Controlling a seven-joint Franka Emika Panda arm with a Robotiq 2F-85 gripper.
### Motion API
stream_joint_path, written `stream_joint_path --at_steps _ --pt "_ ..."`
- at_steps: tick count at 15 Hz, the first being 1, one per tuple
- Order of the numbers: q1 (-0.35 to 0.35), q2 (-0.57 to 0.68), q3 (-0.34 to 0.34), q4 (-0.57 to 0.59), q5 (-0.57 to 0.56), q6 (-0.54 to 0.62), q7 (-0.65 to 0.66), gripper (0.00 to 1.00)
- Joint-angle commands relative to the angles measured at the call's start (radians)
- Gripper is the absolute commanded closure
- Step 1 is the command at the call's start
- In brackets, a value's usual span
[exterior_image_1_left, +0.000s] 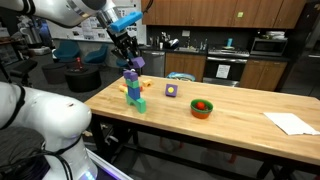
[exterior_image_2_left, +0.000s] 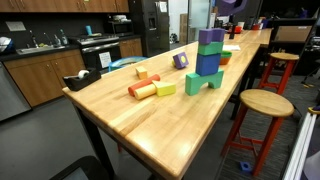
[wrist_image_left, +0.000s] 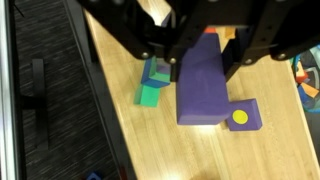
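The robot's gripper should release the long purple block on the purple piece at the top of the tower (exterior_image_1_left: 131, 71).
My gripper (wrist_image_left: 200, 62) is shut on a long purple block (wrist_image_left: 204, 92), one dark finger on each side. In an exterior view the gripper (exterior_image_1_left: 128, 55) hangs with that block (exterior_image_1_left: 136, 64) just above a tower of blocks (exterior_image_1_left: 133, 90). The tower (exterior_image_2_left: 208, 62) has a purple piece on top, then green and blue ones, on a green arch base. In the wrist view the tower (wrist_image_left: 152, 86) lies left of the held block, not straight under it. A purple cube with a yellow dot (wrist_image_left: 240, 117) lies on the wooden table (exterior_image_1_left: 230, 135) beside it.
An orange cylinder (exterior_image_2_left: 143, 88), a yellow block (exterior_image_2_left: 165, 89) and a wooden block (exterior_image_2_left: 141, 72) lie near the tower. A green bowl (exterior_image_1_left: 202, 107) and a white sheet (exterior_image_1_left: 292, 122) sit further along the table. Stools (exterior_image_2_left: 262, 105) stand beside the table.
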Motion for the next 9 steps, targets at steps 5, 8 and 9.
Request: stream_joint_path --at_steps 5,8,9 --pt "0.077 0.037 -0.016 0.081 0.086 -0.099 -0.046 0.84" --pt "0.095 0.079 -0.054 0.133 0.135 -0.119 -0.104 0.84" --pt "0.096 0.095 -0.066 0.149 0.153 -0.121 -0.124 0.84"
